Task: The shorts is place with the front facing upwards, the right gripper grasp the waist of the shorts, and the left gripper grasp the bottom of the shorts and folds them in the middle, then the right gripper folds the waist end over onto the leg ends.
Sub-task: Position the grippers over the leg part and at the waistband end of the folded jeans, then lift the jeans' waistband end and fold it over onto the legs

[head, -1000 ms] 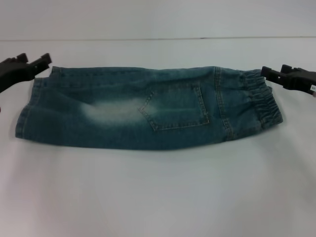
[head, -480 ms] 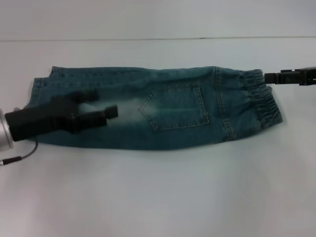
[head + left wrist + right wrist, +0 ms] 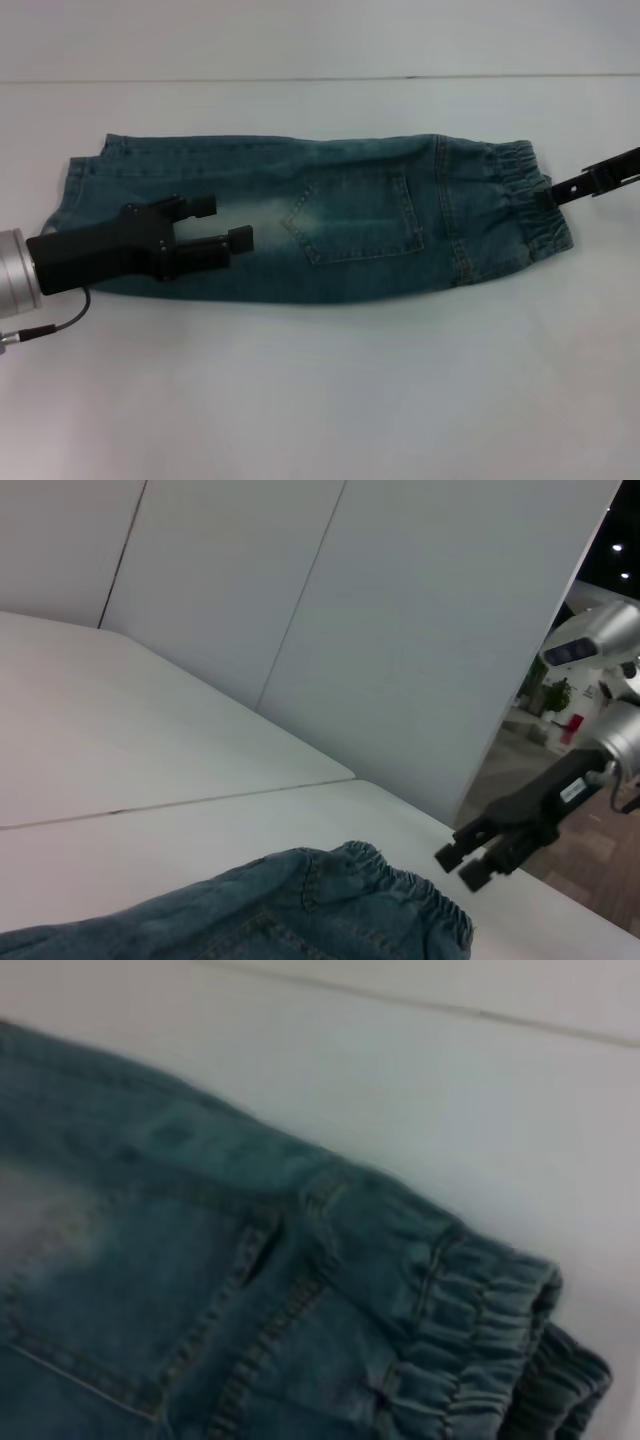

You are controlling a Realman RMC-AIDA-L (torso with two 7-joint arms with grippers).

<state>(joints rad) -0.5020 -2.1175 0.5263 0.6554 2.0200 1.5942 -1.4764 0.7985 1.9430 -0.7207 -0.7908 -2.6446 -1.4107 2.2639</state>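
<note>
The middle of the shorts, at the patch pocket's pointed end [image 3: 308, 230], is the next spot that my left gripper should move to, and it should then close there.
The blue-green denim shorts [image 3: 330, 220] lie folded lengthwise across the white table, patch pocket [image 3: 360, 215] facing up. The gathered waist [image 3: 530, 205] is at the right and the flat leg ends [image 3: 70, 195] at the left. My left gripper [image 3: 222, 222] is open over the leg half of the shorts, pointing toward the pocket, and holds nothing. My right gripper [image 3: 556, 192] reaches in from the right edge with its tips by the waist. In the left wrist view the right gripper [image 3: 465, 865] hangs just beyond the waist [image 3: 420, 895], fingers slightly apart. The right wrist view looks closely at the waist [image 3: 480, 1320].
The white table [image 3: 320, 400] has a seam line [image 3: 320, 78] running across at the back. White wall panels [image 3: 400, 630] stand behind the table. A thin cable [image 3: 50, 325] trails from my left wrist at the near left.
My left gripper swung from the far left corner to over the leg half of the shorts, then edged toward the pocket. My right gripper turned and dropped toward the waist.
</note>
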